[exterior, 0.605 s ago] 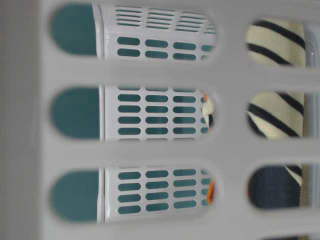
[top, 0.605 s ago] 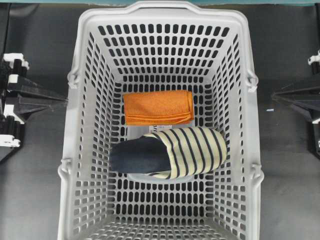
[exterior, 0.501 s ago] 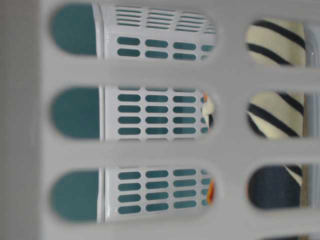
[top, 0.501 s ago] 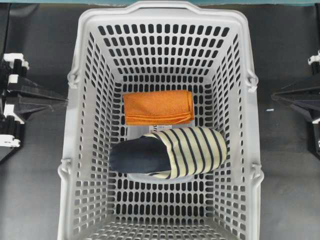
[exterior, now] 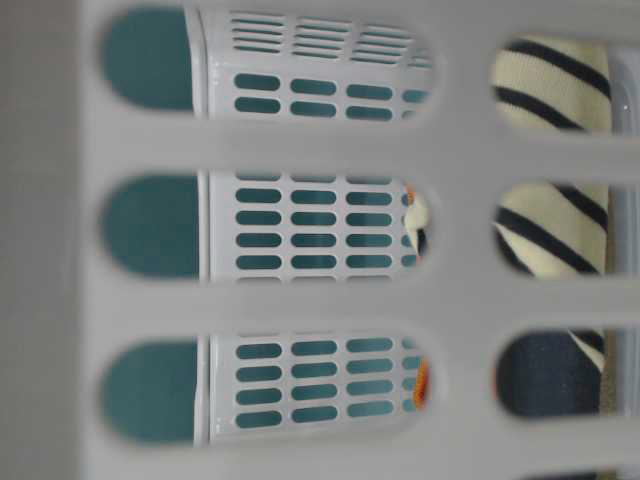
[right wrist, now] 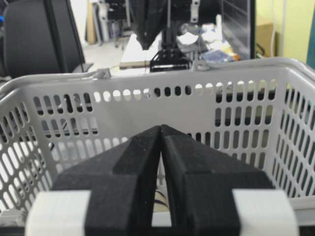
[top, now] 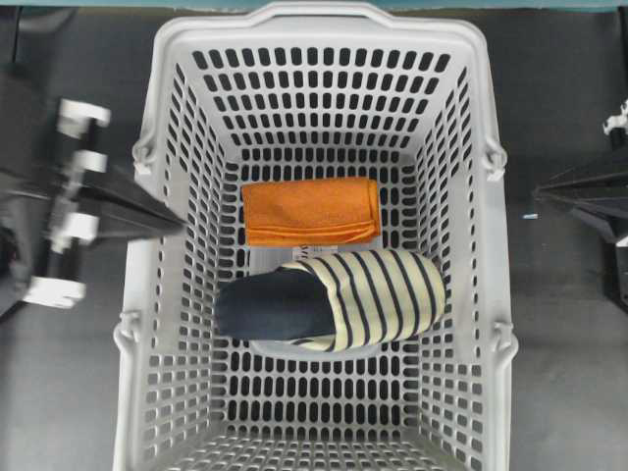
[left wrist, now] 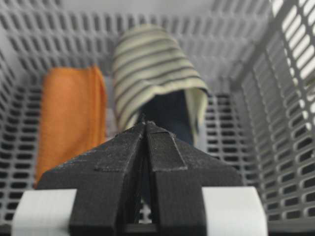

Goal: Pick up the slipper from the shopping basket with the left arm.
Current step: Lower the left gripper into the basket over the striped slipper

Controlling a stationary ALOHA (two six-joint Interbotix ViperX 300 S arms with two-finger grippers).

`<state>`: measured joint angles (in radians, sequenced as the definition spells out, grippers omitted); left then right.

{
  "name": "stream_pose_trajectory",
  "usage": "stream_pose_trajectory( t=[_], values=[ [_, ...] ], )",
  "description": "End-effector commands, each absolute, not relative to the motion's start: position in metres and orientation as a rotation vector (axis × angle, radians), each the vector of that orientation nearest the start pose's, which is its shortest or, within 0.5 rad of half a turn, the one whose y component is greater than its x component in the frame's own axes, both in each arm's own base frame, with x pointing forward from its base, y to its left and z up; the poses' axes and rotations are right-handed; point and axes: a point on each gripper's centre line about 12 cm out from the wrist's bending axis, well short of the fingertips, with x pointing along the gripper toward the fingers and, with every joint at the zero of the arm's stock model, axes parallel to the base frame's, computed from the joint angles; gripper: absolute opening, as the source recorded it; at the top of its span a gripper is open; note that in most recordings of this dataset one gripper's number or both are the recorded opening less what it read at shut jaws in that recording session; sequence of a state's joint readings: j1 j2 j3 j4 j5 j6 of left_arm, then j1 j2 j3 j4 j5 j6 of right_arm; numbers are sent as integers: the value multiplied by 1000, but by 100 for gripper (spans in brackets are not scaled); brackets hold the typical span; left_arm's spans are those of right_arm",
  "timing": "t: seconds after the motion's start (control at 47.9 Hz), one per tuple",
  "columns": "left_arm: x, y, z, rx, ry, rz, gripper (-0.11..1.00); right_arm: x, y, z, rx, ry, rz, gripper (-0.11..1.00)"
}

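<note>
My left gripper needs to next grip the striped upper's open edge (top: 332, 293) (left wrist: 161, 92) on the slipper, at the middle of that edge above the navy footbed.
The slipper (top: 334, 299), with a navy footbed and a cream striped upper, lies on the floor of the light grey shopping basket (top: 147, 294), toe to the right. It also shows in the left wrist view (left wrist: 155, 78) and through the slots in the table-level view (exterior: 550, 230). My left gripper (top: 182, 224) is shut and empty, its tip over the basket's left rim, above and left of the slipper. In its wrist view the left gripper (left wrist: 145, 123) points at the slipper's open heel. My right gripper (top: 538, 188) is shut and empty, outside the basket's right wall.
An orange folded cloth (top: 311, 210) lies just behind the slipper on the basket floor; it also shows in the left wrist view (left wrist: 69, 118). The basket's tall slotted walls (right wrist: 147, 108) surround both. Dark table (top: 559, 343) lies on either side.
My left arm has swung up and to the right, bringing its gripper tip from beside the basket to over the left rim. The slipper, cloth and right arm have not moved.
</note>
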<state>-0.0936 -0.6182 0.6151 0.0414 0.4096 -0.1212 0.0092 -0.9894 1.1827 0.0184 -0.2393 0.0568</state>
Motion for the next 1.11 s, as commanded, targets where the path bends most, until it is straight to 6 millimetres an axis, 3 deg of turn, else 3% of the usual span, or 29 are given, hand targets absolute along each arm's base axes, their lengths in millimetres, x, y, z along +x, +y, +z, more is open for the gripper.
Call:
stream_pose_trajectory(
  t=[0.0,0.376,0.563,0.73,0.814,1.022,1.085],
  values=[
    [306,-29,375,-58,456,-60,0,195,2,293,84,-56,10,0],
    [400,-48,355,-73,825,-27,0,189,4,298,85,-87,23,0],
    [432,-52,345,-85,901,-9,0,187,7,300,86,-95,37,0],
    [449,-57,336,-96,914,-6,2,186,9,298,86,-93,51,0],
    [455,-60,330,-97,926,-7,17,186,10,298,87,-93,54,0],
    [471,-71,316,-91,964,-14,77,186,10,296,86,-88,55,0],
    [476,-73,310,-87,983,-14,88,186,10,295,85,-85,55,0]
  ],
)
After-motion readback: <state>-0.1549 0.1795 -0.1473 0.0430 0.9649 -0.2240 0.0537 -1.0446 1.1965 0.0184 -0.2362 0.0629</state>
